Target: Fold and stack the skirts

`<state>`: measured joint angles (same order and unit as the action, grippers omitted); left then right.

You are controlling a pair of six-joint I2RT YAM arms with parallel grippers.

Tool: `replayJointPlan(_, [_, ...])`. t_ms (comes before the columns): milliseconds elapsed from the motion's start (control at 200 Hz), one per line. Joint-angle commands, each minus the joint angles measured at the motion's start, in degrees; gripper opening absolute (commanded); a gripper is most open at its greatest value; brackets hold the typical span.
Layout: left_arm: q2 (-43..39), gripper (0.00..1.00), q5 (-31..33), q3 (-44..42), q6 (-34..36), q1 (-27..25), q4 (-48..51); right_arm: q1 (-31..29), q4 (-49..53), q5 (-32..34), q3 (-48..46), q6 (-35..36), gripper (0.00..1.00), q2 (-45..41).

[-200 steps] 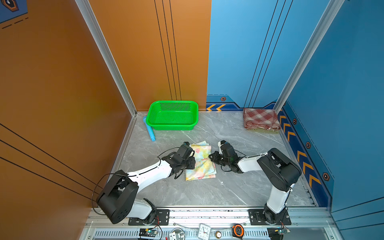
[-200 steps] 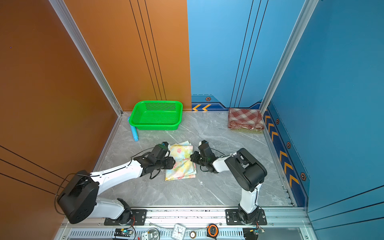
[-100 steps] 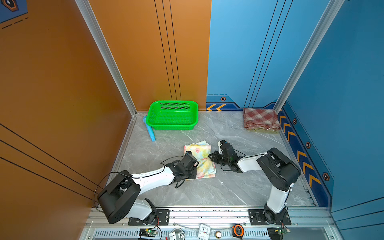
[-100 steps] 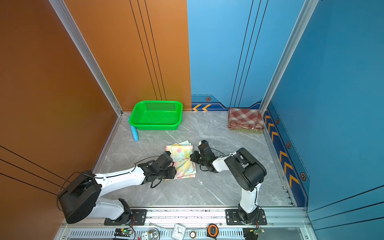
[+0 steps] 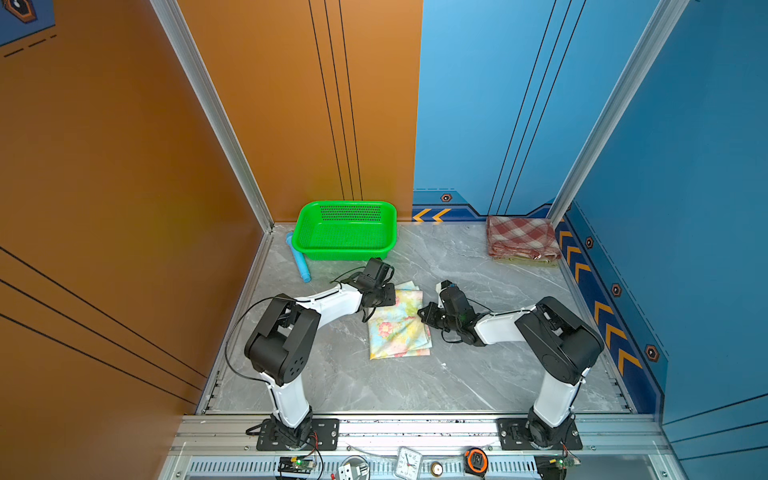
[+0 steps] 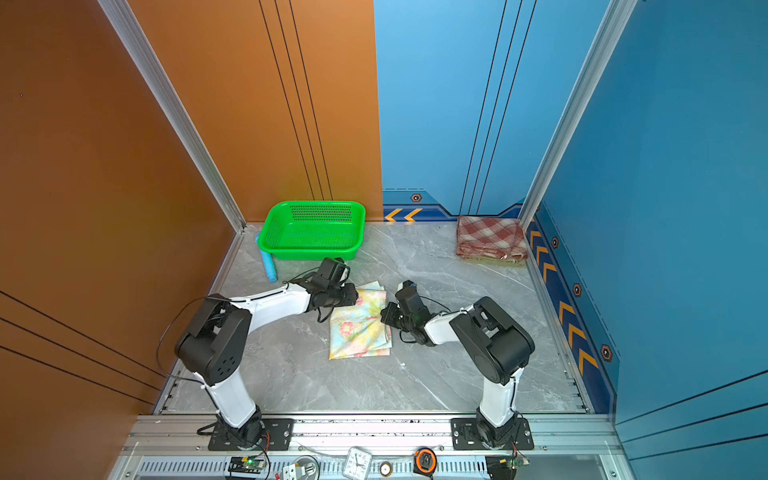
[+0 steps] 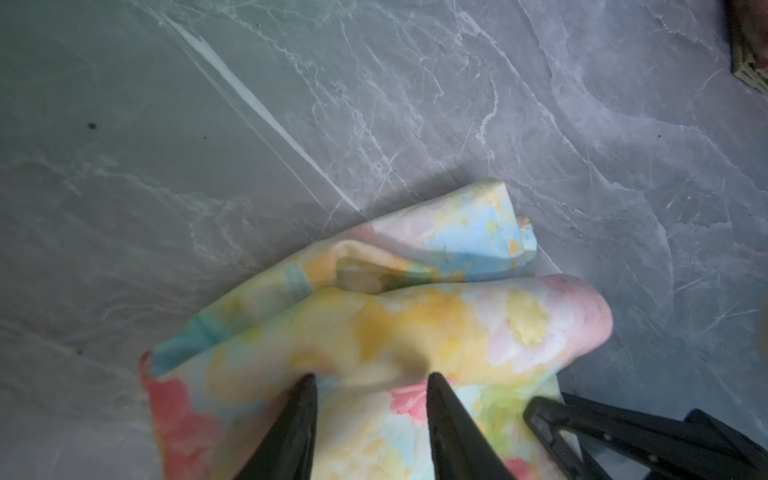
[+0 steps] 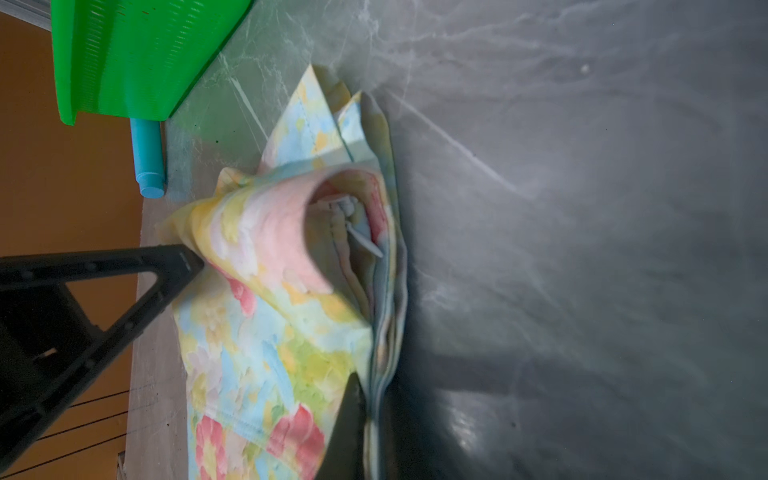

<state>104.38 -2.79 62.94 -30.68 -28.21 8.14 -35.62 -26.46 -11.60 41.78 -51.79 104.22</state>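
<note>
The fingers of my left gripper are over the floral skirt, inward of its side edge, so next I back that gripper off and pinch that side edge (image 7: 166, 416).
The floral skirt (image 5: 399, 328) (image 6: 359, 328) lies folded mid-table in both top views. My left gripper (image 5: 388, 293) (image 7: 372, 382) is at its far left corner. Its jaws stand partly apart above the cloth with nothing between the tips, and a flap of the floral skirt (image 7: 478, 324) curls up over the rest. My right gripper (image 5: 422, 311) (image 8: 370, 399) is shut on the stacked layers of the floral skirt (image 8: 270, 340) at its right edge. The plaid skirt (image 5: 521, 237) (image 6: 490, 237) lies folded at the back right on the olive-green skirt (image 5: 523, 260), of which only an edge shows.
A green mesh basket (image 5: 345, 230) (image 8: 137, 54) stands against the back wall, with a blue tube (image 5: 299, 259) (image 8: 147, 158) lying to its left. Walls close off the left, back and right sides. A clock (image 5: 409, 461) and a tape measure (image 5: 477, 460) sit on the front rail.
My left gripper slid toward the front along the floral skirt's left edge, then came back to its far left corner. The right arm has not moved.
</note>
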Motion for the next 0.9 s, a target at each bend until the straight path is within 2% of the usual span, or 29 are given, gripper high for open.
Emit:
replayJointPlan(0, [3.56, 0.44, -0.79, 1.13, 2.38, 2.0, 0.08, -0.07, 12.22, 2.86, -2.36, 1.86, 0.0, 1.07])
replayJointPlan(230, [5.17, 0.42, -0.38, 0.08, 1.33, 4.14, 0.04, -0.29, 12.09, 2.84, -2.34, 1.69, 0.0, 1.33])
replayJointPlan(561, [-6.93, 0.47, 2.07, -1.76, 0.47, 4.74, 7.39, -0.24, 11.97, 3.07, -2.23, 1.43, 0.0, 2.06])
replayJointPlan(751, [-10.37, 0.43, 2.07, -6.07, -0.4, 1.71, 8.16, -0.11, 11.25, 2.27, -1.44, 1.17, 0.0, 3.87])
replayJointPlan(891, [-8.9, 0.43, 3.04, -8.81, -1.22, 0.18, 8.04, -0.1, 11.33, 2.11, -0.96, 1.25, 0.0, 4.27])
